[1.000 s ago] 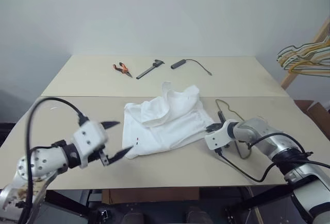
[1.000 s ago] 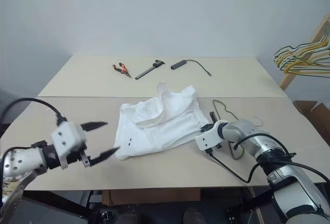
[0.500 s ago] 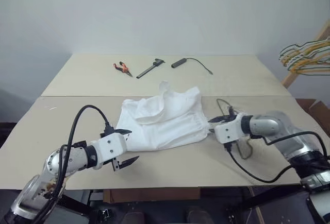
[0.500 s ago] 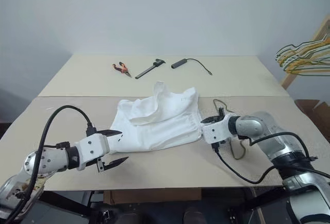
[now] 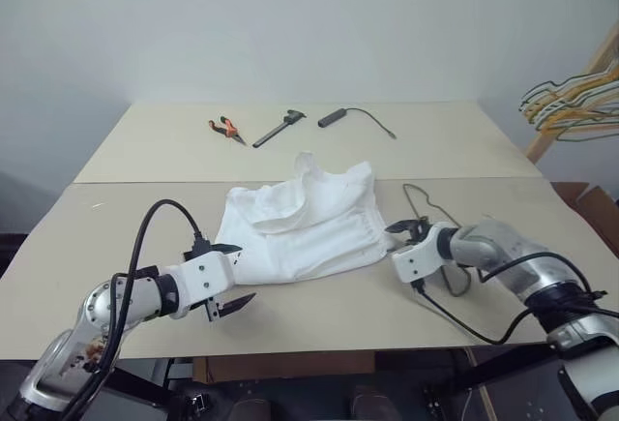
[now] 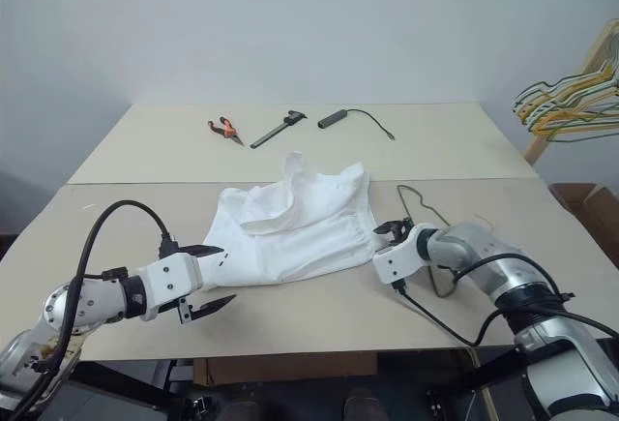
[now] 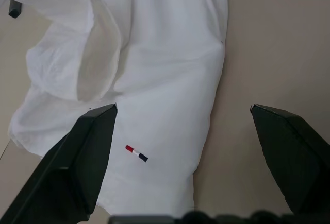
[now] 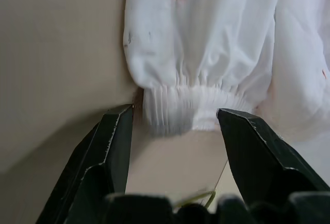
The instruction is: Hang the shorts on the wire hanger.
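The white shorts have a small red and blue mark beside the hem's near corner (image 5: 236,281) (image 7: 186,207). Next, my left gripper closes on the shorts by that corner.
The white shorts (image 5: 300,223) lie crumpled in the middle of the near table, with the gathered waistband (image 8: 180,108) toward the right. My left gripper (image 5: 232,274) is open low over the table at the shorts' left hem, which lies between its fingers (image 7: 87,152) near a small red and blue mark (image 7: 136,153). At the waistband's right corner my right gripper (image 6: 390,229) is open, the gathered cloth lying just in front of its fingertips. The thin wire hanger (image 5: 423,195) lies flat on the table just right of the shorts, partly under my right arm.
On the far table lie orange-handled pliers (image 5: 226,129), a black tool (image 5: 276,129) and a black device with a cable (image 5: 334,117). A bunch of yellowish and grey hangers (image 5: 571,102) hangs on a wooden rack at the far right.
My right gripper has opened and now stands just off the waistband corner. The shorts were drawn a little to the left. My left arm has sunk to the table at the left hem.
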### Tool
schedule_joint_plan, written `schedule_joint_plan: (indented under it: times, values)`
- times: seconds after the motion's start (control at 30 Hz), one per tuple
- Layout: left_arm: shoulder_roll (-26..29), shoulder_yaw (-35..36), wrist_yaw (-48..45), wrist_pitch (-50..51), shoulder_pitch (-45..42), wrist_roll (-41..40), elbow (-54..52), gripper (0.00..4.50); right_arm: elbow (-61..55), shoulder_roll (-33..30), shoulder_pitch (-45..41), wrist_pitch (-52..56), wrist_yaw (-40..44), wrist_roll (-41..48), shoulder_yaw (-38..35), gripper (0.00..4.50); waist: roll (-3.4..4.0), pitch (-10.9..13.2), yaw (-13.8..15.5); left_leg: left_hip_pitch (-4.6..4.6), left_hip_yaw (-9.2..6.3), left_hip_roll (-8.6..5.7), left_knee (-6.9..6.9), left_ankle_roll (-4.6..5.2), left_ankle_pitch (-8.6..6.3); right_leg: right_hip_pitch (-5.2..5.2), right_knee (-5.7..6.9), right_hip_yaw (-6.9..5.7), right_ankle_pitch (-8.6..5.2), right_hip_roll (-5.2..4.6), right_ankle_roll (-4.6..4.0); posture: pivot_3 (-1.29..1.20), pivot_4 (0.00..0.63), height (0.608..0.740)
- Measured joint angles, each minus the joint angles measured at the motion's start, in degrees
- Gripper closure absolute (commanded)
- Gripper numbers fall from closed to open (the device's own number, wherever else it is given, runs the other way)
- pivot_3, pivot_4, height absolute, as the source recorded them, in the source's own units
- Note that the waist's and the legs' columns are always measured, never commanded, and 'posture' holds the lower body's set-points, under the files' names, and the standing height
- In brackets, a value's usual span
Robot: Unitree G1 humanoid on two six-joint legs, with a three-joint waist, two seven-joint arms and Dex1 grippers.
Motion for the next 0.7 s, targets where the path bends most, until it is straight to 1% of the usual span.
schedule_joint_plan:
  times: [0.1,0.27,0.33,0.43,0.53,0.63,0.7]
  values:
    - [0.0,0.46,0.02,0.13,0.41,0.02,-0.05,0.0,1.0,0.18,-0.57,0.0,-2.02,-2.39,0.86,2.02,-0.04,0.02,0.13,0.02,0.01,0.0,0.01,0.0,0.0,0.02,0.0,0.01,-0.01,0.0,-0.02,0.06,0.03,0.74]
    - [0.13,0.87,0.06,0.15,1.31,0.28,-0.06,0.0,1.37,0.45,-0.57,-0.19,-2.25,-3.7,1.76,3.71,-0.03,0.02,0.17,0.03,0.0,0.0,0.0,0.0,0.0,0.01,0.02,0.02,-0.01,0.0,-0.02,0.06,0.03,0.74]
    - [0.55,1.45,0.05,0.05,1.7,0.59,0.07,0.0,1.74,0.46,-0.57,-0.24,-2.65,-3.72,1.76,4.47,-0.03,0.02,0.14,0.03,0.01,0.01,0.0,0.0,0.0,0.02,0.01,0.02,-0.01,0.0,-0.02,0.06,0.03,0.74]
    - [2.21,1.57,0.2,-1.59,2.13,3.33,2.07,0.0,1.79,0.46,-0.57,-0.3,-2.83,-3.71,1.76,4.47,-0.02,0.03,0.14,0.04,0.01,0.01,0.0,0.0,0.0,0.01,0.01,0.02,-0.02,0.0,-0.04,0.06,0.031,0.74]
    - [3.64,-0.06,1.25,-5.61,1.22,9.03,7.06,0.0,1.81,0.41,-0.53,-0.23,-2.99,-3.68,1.73,4.47,-0.01,0.03,0.17,0.05,0.02,0.0,0.0,0.0,0.0,0.04,0.01,0.02,-0.1,0.0,-0.17,0.06,0.029,0.74]
    - [2.82,-4.28,1.88,-8.55,-2.87,13.46,13.86,0.63,1.6,0.46,-0.51,-0.01,-3.1,-3.64,1.63,4.5,-0.01,0.03,0.38,0.04,0.02,0.0,0.01,0.0,0.0,0.04,0.01,0.01,-0.1,0.0,-0.17,0.05,0.025,0.74]
    - [1.96,-6.45,1.9,-10.09,-6.23,15.03,16.96,1.3,1.4,0.53,-0.52,0.24,-3.09,-3.59,1.6,4.5,-0.01,0.03,0.48,0.04,0.03,-0.01,0.01,0.0,0.0,0.05,0.01,0.01,0.01,0.0,0.01,0.04,0.021,0.74]
